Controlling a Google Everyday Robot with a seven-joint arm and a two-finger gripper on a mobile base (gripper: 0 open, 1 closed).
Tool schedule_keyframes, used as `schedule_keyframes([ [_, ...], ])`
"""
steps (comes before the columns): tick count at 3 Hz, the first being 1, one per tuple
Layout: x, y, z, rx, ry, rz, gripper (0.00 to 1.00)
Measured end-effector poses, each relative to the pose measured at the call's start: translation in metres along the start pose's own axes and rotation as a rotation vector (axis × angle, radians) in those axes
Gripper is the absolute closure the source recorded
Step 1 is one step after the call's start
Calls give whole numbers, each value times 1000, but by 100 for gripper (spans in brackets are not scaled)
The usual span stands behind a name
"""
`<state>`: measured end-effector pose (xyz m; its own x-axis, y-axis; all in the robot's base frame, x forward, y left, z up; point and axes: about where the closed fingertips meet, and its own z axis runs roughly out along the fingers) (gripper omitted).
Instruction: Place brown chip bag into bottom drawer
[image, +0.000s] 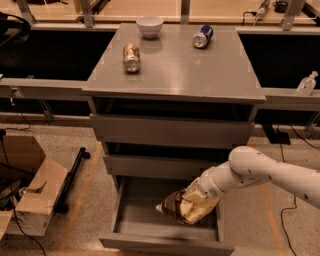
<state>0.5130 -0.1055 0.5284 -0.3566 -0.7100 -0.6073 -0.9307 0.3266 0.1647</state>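
The robot's gripper needs to release the brown chip bag on the bottom drawer's inside (186, 219), toward the side nearest the white arm.
The brown chip bag (184, 206), dark brown at its left end and cream-yellow at its right, is inside the pulled-out bottom drawer (140, 220) of the grey cabinet, toward its right side. My gripper (199, 195) at the end of the white arm is at the bag's upper right part, reaching in from the right. The bag hides the gripper's tips. I cannot tell whether the bag rests on the drawer floor or hangs just above it.
On the cabinet top (175, 70) lie a brown can (131, 56), a blue can (202, 37) and a white bowl (149, 25). The two upper drawers (170, 131) are closed. A cardboard box (30, 195) and a black bar (72, 175) are on the floor at left.
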Motion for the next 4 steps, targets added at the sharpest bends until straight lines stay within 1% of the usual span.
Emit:
schedule_keyframes([
  [1,18,-24,26,29,23,17,100],
  [2,40,-49,59,17,33,64,100],
  [3,67,-69,91,-21,6,139,100],
  [4,91,-87,122,-82,-99,228,100],
])
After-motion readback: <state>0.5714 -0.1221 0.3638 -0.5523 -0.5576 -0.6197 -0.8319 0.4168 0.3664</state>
